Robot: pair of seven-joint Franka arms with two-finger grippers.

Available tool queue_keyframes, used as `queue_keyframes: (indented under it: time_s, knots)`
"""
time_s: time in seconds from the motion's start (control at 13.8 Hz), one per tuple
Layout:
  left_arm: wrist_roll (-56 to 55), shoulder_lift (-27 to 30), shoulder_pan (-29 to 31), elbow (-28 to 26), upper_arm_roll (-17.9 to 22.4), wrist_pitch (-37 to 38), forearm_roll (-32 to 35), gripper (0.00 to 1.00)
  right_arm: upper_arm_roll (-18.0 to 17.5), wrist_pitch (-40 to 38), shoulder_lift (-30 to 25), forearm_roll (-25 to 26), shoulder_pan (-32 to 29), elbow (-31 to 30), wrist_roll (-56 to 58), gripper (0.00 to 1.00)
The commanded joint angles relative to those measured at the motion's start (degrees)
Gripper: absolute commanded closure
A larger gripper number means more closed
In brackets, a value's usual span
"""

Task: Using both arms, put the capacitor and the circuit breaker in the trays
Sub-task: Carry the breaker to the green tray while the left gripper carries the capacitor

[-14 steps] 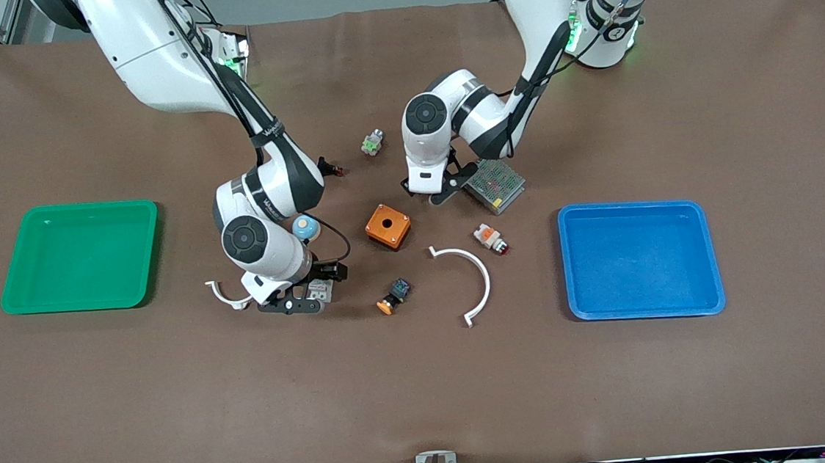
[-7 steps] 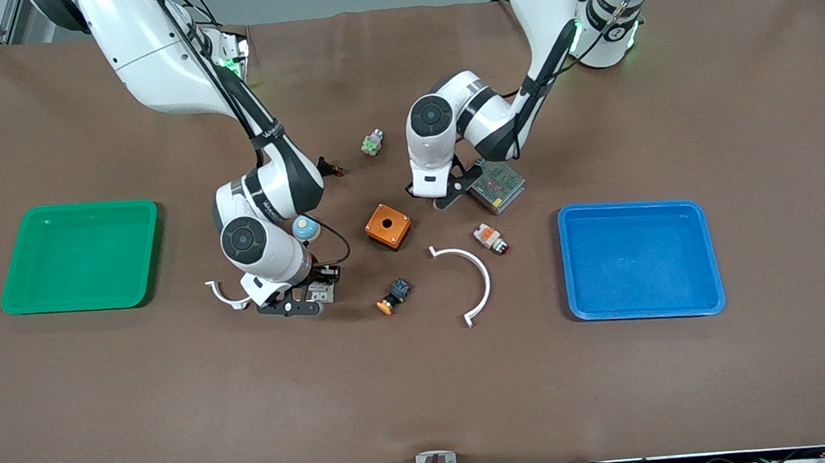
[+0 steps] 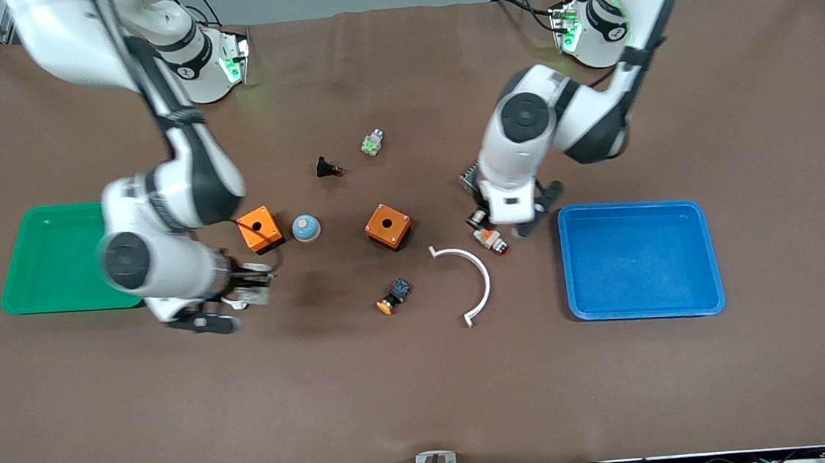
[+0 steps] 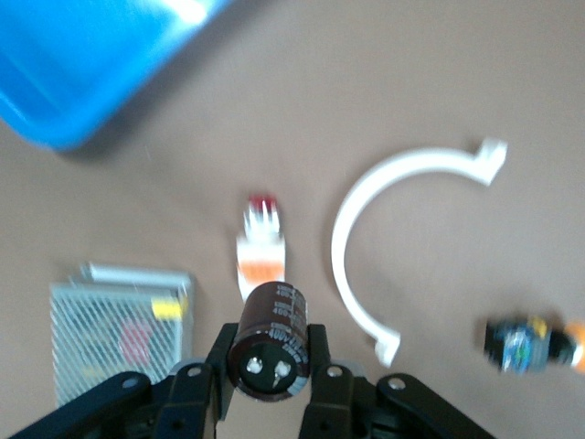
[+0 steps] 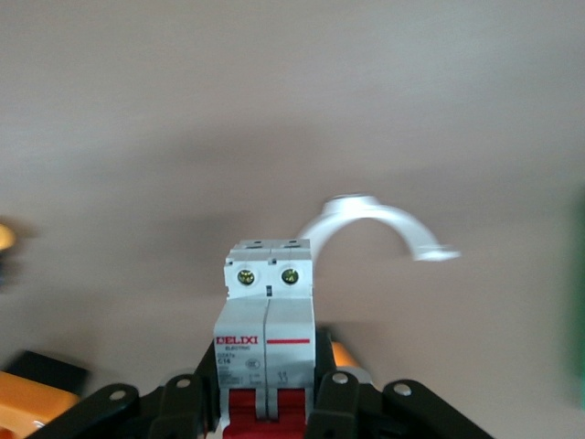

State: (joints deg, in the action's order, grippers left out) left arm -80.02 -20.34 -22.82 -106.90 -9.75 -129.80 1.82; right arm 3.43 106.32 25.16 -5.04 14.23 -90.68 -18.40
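Observation:
Next, my left gripper releases the capacitor in the blue tray's half (image 3: 672,242) that is farthest from the white arc.
My left gripper (image 3: 487,220) is shut on the capacitor (image 3: 477,219), a dark cylinder with a silvery end. It holds it above the white-and-orange button (image 3: 490,238), beside the blue tray (image 3: 639,258). In the left wrist view the capacitor (image 4: 270,329) sits between the jaws of the left gripper (image 4: 269,355). My right gripper (image 3: 244,294) is shut on the circuit breaker (image 3: 257,293) and holds it over the mat beside the green tray (image 3: 39,253). In the right wrist view the white breaker with red toggles (image 5: 267,311) is clamped in the right gripper (image 5: 267,375).
Two orange boxes (image 3: 259,229) (image 3: 388,226), a blue dome (image 3: 305,227), a black push-button (image 3: 326,167), a green-white part (image 3: 372,142), a black-orange button (image 3: 394,295) and a white arc (image 3: 471,278) lie mid-table. A mesh box (image 4: 119,334) lies under the left arm. A small white clamp (image 5: 375,224) lies below the breaker.
Both arms have risen and swung outward. The right gripper carried the circuit breaker toward the green tray, uncovering an orange box. The left gripper carried the capacitor toward the blue tray.

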Motion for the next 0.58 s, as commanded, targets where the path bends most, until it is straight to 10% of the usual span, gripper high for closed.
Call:
queue_keyframes:
  time_s: [0.0,0.51]
  knots:
    - [5.73,1.09,7.93,-1.02,-0.88,0.68,0.82,1.00,-1.06,-4.09,-4.68,3.72,-10.50,-2.13,11.75,0.86]
    - [30.50,-0.66,26.74,-6.82,-0.71,2.97,0.91,1.00,-1.06,5.45,-3.90,4.16,-33.63,-8.80,44.82,0.86]
